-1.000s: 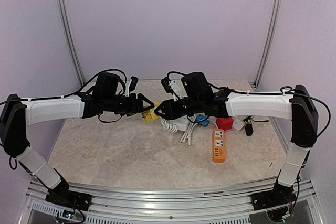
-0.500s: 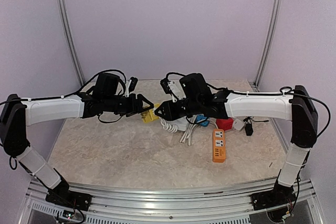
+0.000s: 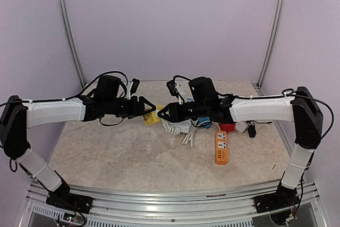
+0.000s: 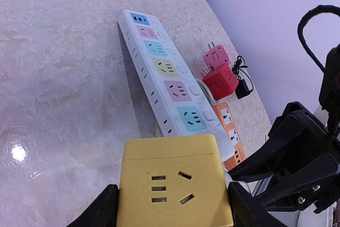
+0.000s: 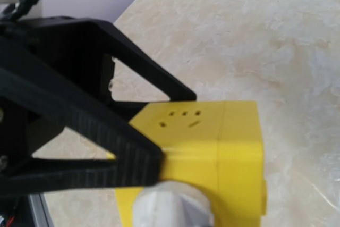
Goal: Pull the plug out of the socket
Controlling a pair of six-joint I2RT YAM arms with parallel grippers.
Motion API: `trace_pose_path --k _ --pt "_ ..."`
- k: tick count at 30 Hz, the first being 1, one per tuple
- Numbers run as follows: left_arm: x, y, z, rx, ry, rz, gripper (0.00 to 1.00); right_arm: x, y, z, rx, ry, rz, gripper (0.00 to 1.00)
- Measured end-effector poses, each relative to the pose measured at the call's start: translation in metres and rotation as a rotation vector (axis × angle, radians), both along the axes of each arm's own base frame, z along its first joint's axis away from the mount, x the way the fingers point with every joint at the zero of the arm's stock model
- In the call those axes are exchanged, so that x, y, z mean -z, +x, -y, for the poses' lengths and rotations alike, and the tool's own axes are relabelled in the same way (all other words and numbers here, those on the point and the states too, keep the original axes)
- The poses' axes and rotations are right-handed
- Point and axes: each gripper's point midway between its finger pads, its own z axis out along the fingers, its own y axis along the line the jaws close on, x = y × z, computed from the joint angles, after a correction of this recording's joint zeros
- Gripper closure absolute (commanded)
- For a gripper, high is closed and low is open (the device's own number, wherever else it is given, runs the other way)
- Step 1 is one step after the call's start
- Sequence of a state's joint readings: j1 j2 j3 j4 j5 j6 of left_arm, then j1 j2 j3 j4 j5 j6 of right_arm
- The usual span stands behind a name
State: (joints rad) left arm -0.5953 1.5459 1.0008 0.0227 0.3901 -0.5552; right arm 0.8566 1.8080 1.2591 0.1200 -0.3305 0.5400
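Note:
The white plug is deep in the yellow cube socket, which my left gripper holds steady, so I will open my right gripper and grip closer to the plug's base [image 5: 173, 187].
A yellow cube socket [image 3: 153, 116] is held above the table at mid-centre. My left gripper [image 3: 146, 107] is shut on it; in the left wrist view the cube [image 4: 172, 179] fills the space between my black fingers [image 4: 101, 208]. A white plug [image 5: 172, 206] sits in the cube's [image 5: 228, 142] side face. My right gripper [image 3: 161, 112] meets the cube from the right with its fingers drawn together around the plug. Its own fingers are hidden in the right wrist view. The white cable [image 3: 171, 127] hangs below it.
A white power strip [image 4: 154, 62] with coloured sockets lies behind the cube. A red cube [image 4: 220, 81] and a pink cube [image 4: 216, 55] sit beyond it. An orange strip [image 3: 221, 147] lies right of centre. A small black adapter [image 3: 251, 130] lies near the right wall.
My right arm's wrist has shifted slightly right and down. My left gripper and the yellow cube have stayed in place.

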Motion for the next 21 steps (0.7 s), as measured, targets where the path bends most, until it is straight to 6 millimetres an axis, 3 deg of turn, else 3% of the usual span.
trace_pose_path --k 21 --pt "0.001 0.006 -0.009 -0.030 -0.026 -0.047 0.83 -0.005 -0.001 -0.012 0.115 -0.191 0.115 1.00"
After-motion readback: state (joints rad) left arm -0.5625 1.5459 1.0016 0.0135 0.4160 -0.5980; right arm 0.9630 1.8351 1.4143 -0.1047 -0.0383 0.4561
